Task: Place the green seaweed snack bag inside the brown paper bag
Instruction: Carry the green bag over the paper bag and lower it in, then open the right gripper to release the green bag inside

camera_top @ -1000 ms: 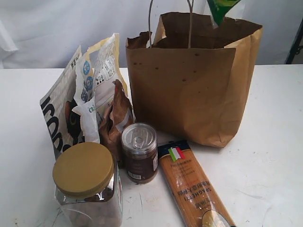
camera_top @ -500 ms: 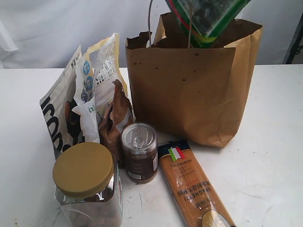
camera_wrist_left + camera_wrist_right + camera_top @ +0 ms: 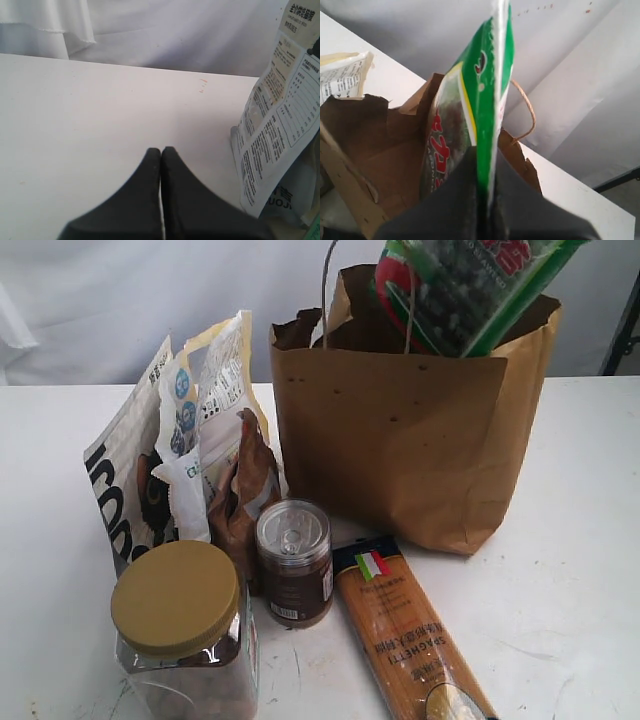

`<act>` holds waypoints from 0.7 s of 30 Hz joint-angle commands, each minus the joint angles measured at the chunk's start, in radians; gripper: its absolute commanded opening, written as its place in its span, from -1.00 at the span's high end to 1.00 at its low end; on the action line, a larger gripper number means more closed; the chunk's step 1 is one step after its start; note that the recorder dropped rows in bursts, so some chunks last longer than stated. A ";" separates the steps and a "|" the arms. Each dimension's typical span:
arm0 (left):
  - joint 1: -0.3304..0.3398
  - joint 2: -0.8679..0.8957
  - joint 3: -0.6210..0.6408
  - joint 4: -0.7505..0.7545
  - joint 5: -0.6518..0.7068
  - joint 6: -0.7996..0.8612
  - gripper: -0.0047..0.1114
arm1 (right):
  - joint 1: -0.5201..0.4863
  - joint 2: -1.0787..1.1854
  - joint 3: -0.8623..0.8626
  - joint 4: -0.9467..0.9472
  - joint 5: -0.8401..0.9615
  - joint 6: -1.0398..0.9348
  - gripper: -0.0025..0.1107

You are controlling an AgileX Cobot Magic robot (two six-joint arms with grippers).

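Note:
Next, my right gripper puts the green seaweed snack bag, now tilted in the bag's mouth, down in the brown paper bag's end (image 3: 375, 333) (image 3: 412, 131) near the pouches.
The green seaweed snack bag (image 3: 465, 290) hangs tilted in the mouth of the brown paper bag (image 3: 400, 450), its lower end below the rim. My right gripper (image 3: 486, 160) is shut on the snack bag's (image 3: 487, 75) green edge, directly over the open paper bag (image 3: 385, 150). The right gripper itself is out of the exterior view. In the left wrist view my left gripper (image 3: 161, 150) is shut and empty, low over the white table, beside a printed white pouch (image 3: 280, 125).
Left of the paper bag lean a white pouch with blue circles (image 3: 185, 430), a black-and-white bag (image 3: 125, 490) and a dark-brown foil pouch (image 3: 245, 495). In front stand a gold-lidded jar (image 3: 180, 625) and a brown can (image 3: 295, 560); an orange spaghetti packet (image 3: 405, 630) lies flat.
The green snack bag has come down from above the frame into the paper bag's opening. The paper bag has shifted slightly.

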 commanded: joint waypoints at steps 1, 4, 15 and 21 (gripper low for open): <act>-0.005 -0.004 0.005 0.002 -0.009 -0.001 0.92 | -0.024 0.045 0.003 0.021 0.030 0.002 0.96; -0.005 -0.004 0.005 0.002 -0.009 -0.001 0.92 | -0.024 0.075 0.003 0.037 0.044 -0.003 0.96; -0.005 -0.004 0.005 0.002 -0.009 -0.001 0.92 | -0.024 0.194 0.003 0.092 0.034 -0.022 0.96; -0.005 -0.004 0.005 0.002 -0.009 -0.001 0.92 | -0.024 0.248 0.003 0.117 0.043 -0.014 0.96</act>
